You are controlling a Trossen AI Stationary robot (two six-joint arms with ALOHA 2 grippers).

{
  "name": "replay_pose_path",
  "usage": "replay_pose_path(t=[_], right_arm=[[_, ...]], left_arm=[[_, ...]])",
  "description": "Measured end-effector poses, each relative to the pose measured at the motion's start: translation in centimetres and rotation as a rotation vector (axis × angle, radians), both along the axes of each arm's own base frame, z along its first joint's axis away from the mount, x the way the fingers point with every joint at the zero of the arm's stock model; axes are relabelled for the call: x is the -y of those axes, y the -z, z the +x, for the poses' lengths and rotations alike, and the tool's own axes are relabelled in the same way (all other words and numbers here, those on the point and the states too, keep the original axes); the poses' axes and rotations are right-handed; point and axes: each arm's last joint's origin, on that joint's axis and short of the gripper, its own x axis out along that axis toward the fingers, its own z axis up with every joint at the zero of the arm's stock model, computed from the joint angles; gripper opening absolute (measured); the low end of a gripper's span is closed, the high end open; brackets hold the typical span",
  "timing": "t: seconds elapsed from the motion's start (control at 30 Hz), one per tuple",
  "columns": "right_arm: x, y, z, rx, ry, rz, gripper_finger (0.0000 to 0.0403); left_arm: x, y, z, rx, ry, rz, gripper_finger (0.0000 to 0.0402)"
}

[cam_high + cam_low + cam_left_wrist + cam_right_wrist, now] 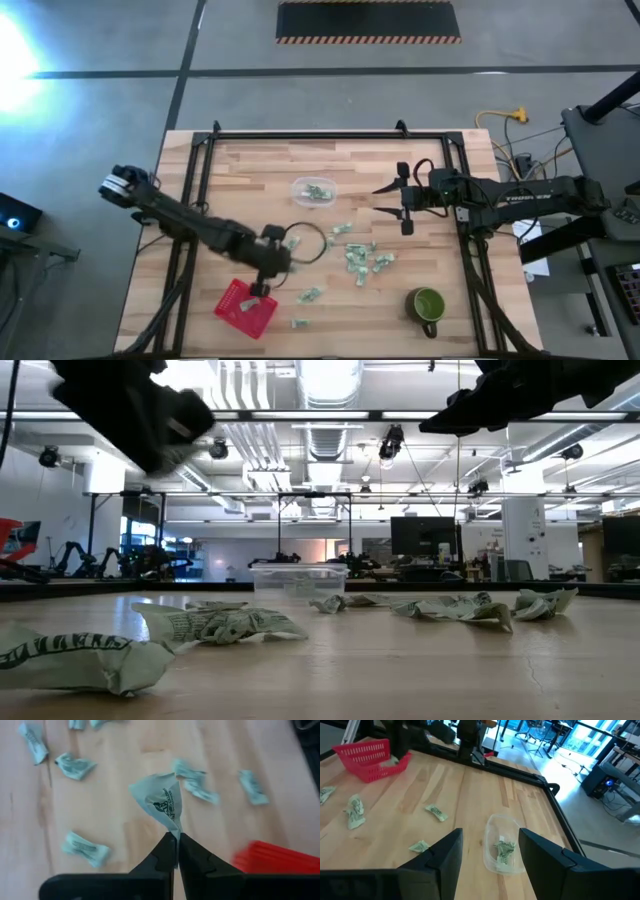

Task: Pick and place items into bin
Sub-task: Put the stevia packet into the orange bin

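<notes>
Next, I let go of the wrapped piece with my left gripper inside the red basket (263,313), next to the piece lying there.
Several small pale green-and-white wrapped pieces (358,258) lie scattered on the wooden table's middle. My left gripper (263,287) hovers above the red basket's (245,308) far edge, shut on one wrapped piece (161,800). The basket (274,858) shows beside the fingers in the left wrist view. My right gripper (402,204) hangs open above the table, right of a clear plastic container (313,191). The container (502,842) holds a few pieces. In the right wrist view the open fingers (449,851) frame it without touching. My left gripper (175,840) pinches the wrapped piece by one twisted end (173,831), between its two fingertips only. The fingers point down from above. The piece is lifted clear of the table, and its crumpled body fans out beyond the fingertips.
A green mug (427,305) stands near the table's near right corner. A dark cable loop hangs from the left arm's gripper. A black frame (330,137) borders the table. Loose pieces (218,624) lie close to the low camera.
</notes>
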Motion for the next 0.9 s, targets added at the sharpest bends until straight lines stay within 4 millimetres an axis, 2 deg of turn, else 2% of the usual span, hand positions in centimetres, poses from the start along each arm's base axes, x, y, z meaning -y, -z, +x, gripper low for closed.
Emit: replay_pose_path(t=[0.2,0.3,0.63,0.9], right_arm=[[0.0,0.1,0.1,-0.006,0.0,0.002,0.0183],[0.0,0.2,0.2,-0.01,0.002,0.008,0.0183],[0.0,0.4,0.4,-0.018,0.003,0.012,0.0183],[0.0,0.4,0.4,-0.018,0.004,0.015,0.0183]], left_arm=[[3.5,-0.1,-2.3,-0.024,0.0,-0.057,0.0],[4.6,0.8,-3.1,-0.083,-0.042,-0.08,0.0],[7.1,2.7,-4.4,-0.207,-0.153,-0.155,0.0],[7.7,3.4,-4.6,-0.261,-0.21,-0.19,0.0001]])
